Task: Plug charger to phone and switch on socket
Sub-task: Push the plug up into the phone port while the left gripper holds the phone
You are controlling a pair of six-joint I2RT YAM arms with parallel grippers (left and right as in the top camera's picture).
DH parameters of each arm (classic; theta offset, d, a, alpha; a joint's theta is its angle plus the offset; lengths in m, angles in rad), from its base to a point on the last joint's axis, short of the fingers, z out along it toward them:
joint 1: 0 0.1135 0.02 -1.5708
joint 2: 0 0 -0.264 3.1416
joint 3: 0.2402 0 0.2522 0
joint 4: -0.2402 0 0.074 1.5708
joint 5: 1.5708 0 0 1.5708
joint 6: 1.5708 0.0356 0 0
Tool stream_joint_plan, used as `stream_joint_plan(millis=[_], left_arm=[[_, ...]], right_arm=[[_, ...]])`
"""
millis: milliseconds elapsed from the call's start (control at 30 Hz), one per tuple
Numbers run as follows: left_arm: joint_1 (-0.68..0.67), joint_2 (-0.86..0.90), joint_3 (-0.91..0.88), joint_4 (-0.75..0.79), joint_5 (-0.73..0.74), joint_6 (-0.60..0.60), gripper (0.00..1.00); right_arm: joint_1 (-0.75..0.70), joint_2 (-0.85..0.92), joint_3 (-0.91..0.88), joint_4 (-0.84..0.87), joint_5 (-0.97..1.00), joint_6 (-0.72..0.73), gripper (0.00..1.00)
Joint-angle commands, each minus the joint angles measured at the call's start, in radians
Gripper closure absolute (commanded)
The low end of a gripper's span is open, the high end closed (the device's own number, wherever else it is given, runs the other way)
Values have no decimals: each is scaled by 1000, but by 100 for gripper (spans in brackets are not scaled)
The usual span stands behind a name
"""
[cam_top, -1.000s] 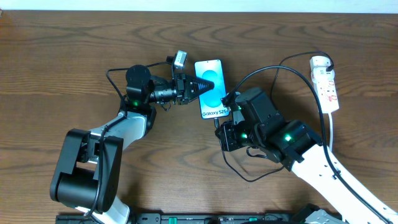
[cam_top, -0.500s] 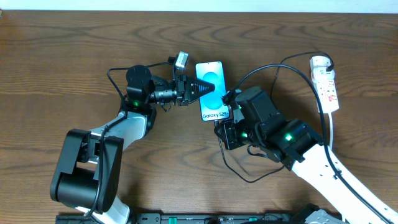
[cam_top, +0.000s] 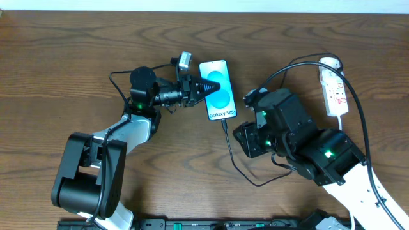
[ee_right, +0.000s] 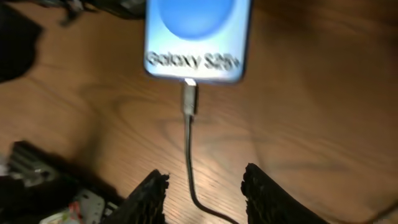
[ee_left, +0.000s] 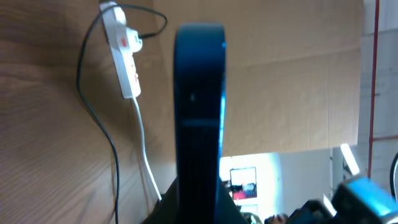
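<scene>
The plug's metal tip still shows below the phone's bottom edge, so the robot's right gripper will take hold of the plug's body [ee_right: 189, 99] and push it further in before moving to the socket.
The phone [cam_top: 218, 90] is held above the wooden table with its blue screen up, and shows near the top of the right wrist view [ee_right: 196, 37]. My left gripper [cam_top: 203, 88] is shut on the phone's left side; its own view shows the phone [ee_left: 199, 93] edge-on between the fingers [ee_left: 199, 208]. The charger [cam_top: 229, 150] is a thin black cable whose plug tip [ee_right: 189, 99] sits in the phone's bottom edge. My right gripper [cam_top: 238, 135] is open just below the phone, and the cable [ee_right: 188, 149] runs untouched between its fingers [ee_right: 205, 177]. The white socket [cam_top: 333, 89] lies at the far right.
The black cable [cam_top: 255, 184] loops below the right arm and passes under it to the socket's top end [cam_top: 300, 61]. The socket [ee_left: 124, 56] and its white cord [ee_left: 146, 155] also show in the left wrist view. The cord runs down the table's right side [cam_top: 342, 137].
My right gripper has opened, let go of the charger plug and drawn back up and to the right. The plug stays in the phone. The left gripper keeps its hold.
</scene>
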Motion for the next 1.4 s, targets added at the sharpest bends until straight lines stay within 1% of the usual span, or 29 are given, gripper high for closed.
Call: stream_joint_plan(millis=[0, 33, 167, 300, 367, 400, 467, 533, 867, 1167, 1367], left_arm=[[-2, -15, 20, -41, -79, -30, 93], [-3, -15, 20, -51, -84, -30, 93], [-10, -15, 20, -72, -90, -33, 93], [-24, -15, 20, -72, -90, -45, 93], [-29, -15, 20, -72, -89, -45, 93], [-29, -15, 20, -71, -85, -45, 93], [-29, -15, 20, -71, -78, -45, 93], [-29, -15, 20, -72, -70, -44, 93], [-29, -15, 20, -72, -67, -44, 93], [-30, -15, 20, -70, -18, -25, 93], [-30, -16, 20, -7, 9, -26, 93]], right_arm=[[45, 24, -6, -1, 75, 44, 61], [61, 36, -6, 0, 101, 55, 61], [115, 89, -6, 1, 232, 103, 55], [133, 163, -6, 35, 241, 106, 55], [133, 196, -6, 49, 241, 106, 58], [133, 210, -6, 55, 241, 106, 60], [133, 234, -6, 63, 241, 106, 69], [133, 249, -6, 64, 241, 106, 73], [132, 251, -6, 82, 241, 134, 98], [125, 251, 0, 138, 245, 131, 99], [105, 249, 29, 142, 245, 131, 99]])
